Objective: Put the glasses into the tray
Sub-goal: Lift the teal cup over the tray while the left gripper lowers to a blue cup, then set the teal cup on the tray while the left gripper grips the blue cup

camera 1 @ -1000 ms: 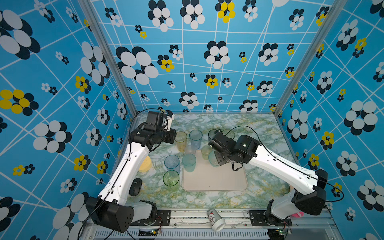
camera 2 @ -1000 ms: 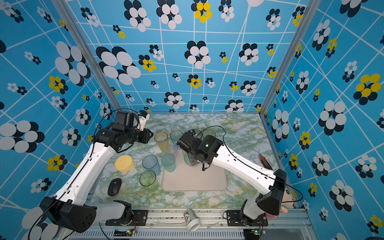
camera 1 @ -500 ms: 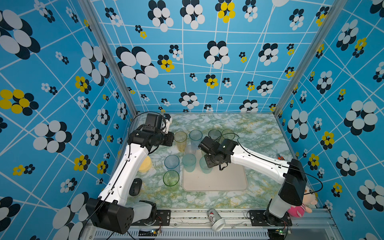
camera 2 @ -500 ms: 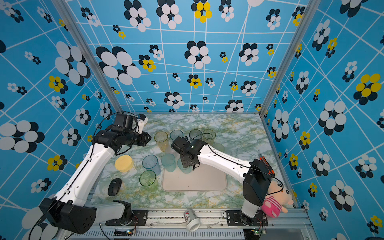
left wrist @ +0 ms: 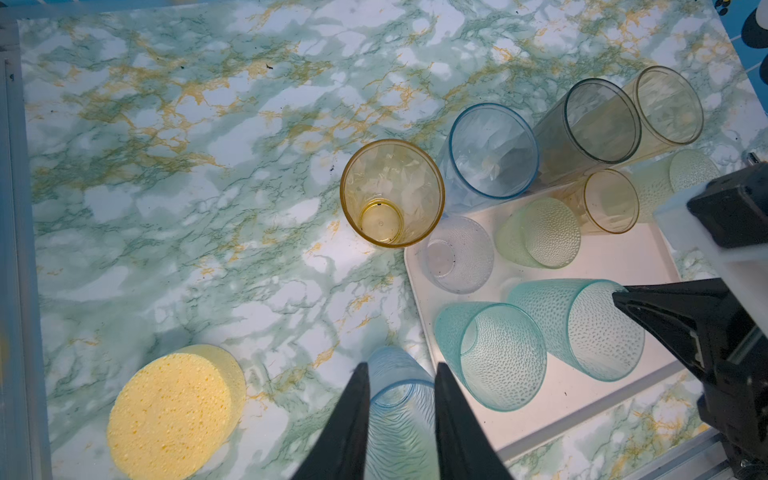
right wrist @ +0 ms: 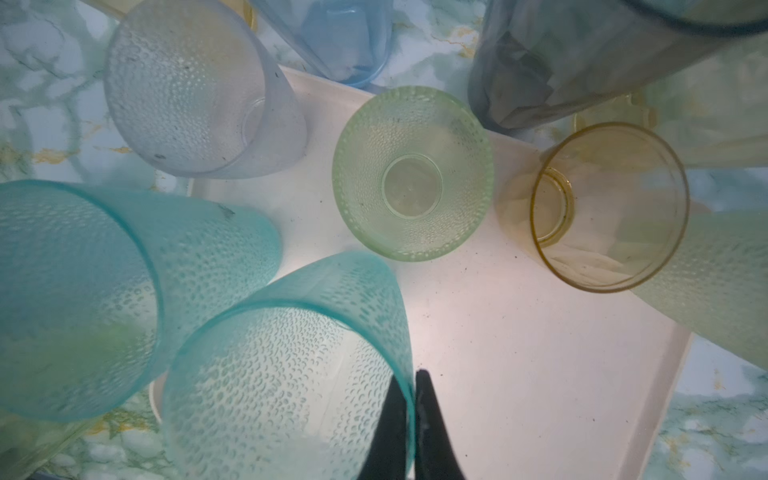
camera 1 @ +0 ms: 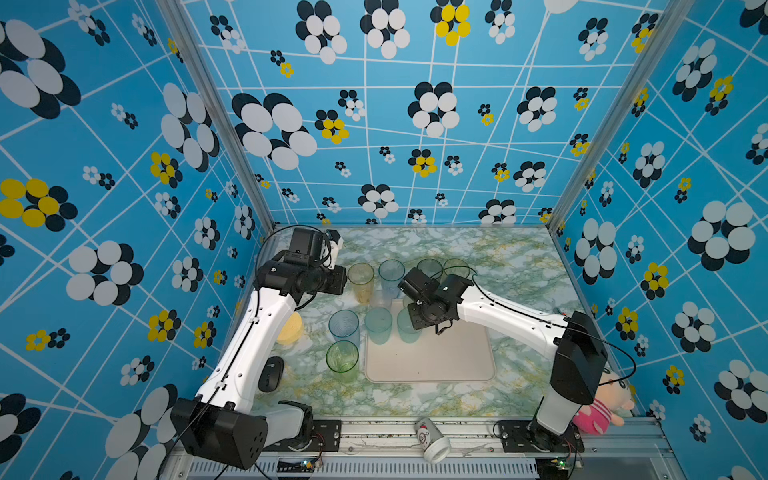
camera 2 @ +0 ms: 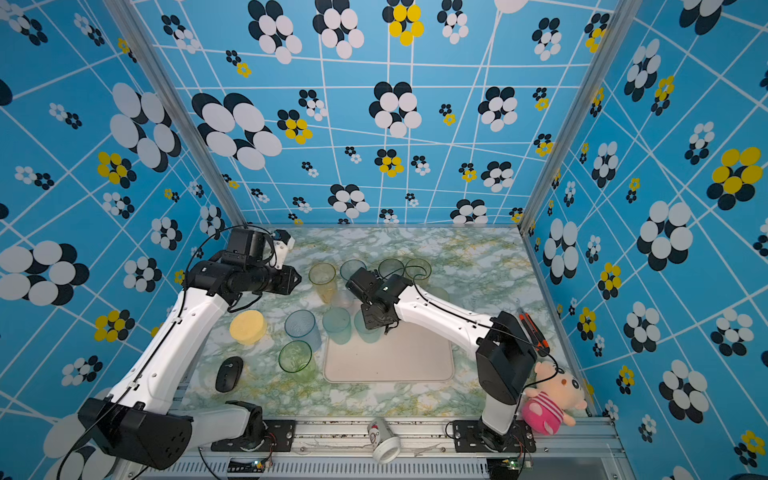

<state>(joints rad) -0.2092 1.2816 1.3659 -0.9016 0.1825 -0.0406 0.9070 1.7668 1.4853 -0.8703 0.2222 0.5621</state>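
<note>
The robot's left gripper should close on the ribbed blue glass's rim (camera 1: 329,324) (left wrist: 371,408), on the side that faces the yellow sponge.
My right gripper (right wrist: 411,374) is shut on the rim of a dimpled teal glass (right wrist: 282,365), one finger inside and one outside, over the back left part of the cream tray (camera 1: 449,357). In both top views this glass (camera 1: 409,332) (camera 2: 368,332) stands beside a second teal glass (camera 1: 378,328). Clear, green and small amber glasses (left wrist: 540,232) also stand in the tray. My left gripper (left wrist: 401,365) is open, high above a ribbed blue glass (camera 1: 344,326) standing free on the table. Tall amber (camera 1: 360,282), blue (camera 1: 390,276) and grey (camera 1: 429,268) glasses stand behind the tray, a green one (camera 1: 342,359) to its left.
A yellow round sponge-like dish (camera 1: 291,328) and a black mouse (camera 1: 271,373) lie under the left arm. On the front rail lies a white paper cup (camera 1: 432,436). A plush doll (camera 2: 548,399) and an orange tool (camera 2: 532,330) sit at the right edge.
My right gripper has carried the teal glass leftward and nearer, down beside the other teal glass, with its elbow swinging to the left. The left arm has drawn back slightly.
</note>
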